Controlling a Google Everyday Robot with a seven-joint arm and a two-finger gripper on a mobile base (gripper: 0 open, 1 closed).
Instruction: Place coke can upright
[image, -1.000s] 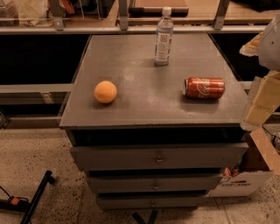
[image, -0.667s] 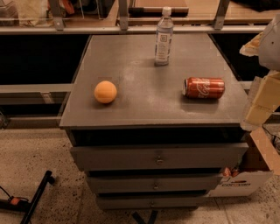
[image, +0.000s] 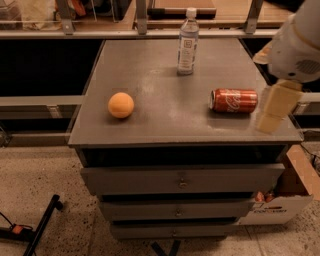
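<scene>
Next, I close on the coke can's end (image: 217, 101) nearest the orange ball.
The coke can (image: 233, 100) is red with white script and lies on its side on the right part of the grey cabinet top (image: 165, 115), its ends facing left and right. My gripper (image: 270, 122) is cream-coloured and hangs from the white arm (image: 299, 45) at the right edge of the view. It is just to the right of the can, over the cabinet's right front corner, and holds nothing that I can see.
A clear plastic water bottle (image: 188, 42) stands upright at the back of the top. An orange ball (image: 121, 105) rests on the left part. Drawers (image: 180, 180) are below the top. A cardboard box (image: 287, 200) sits on the floor at the right. A shelf rail (image: 140, 33) runs behind.
My gripper and arm have moved left, closer to the coke can. The can, bottle and ball have not moved.
</scene>
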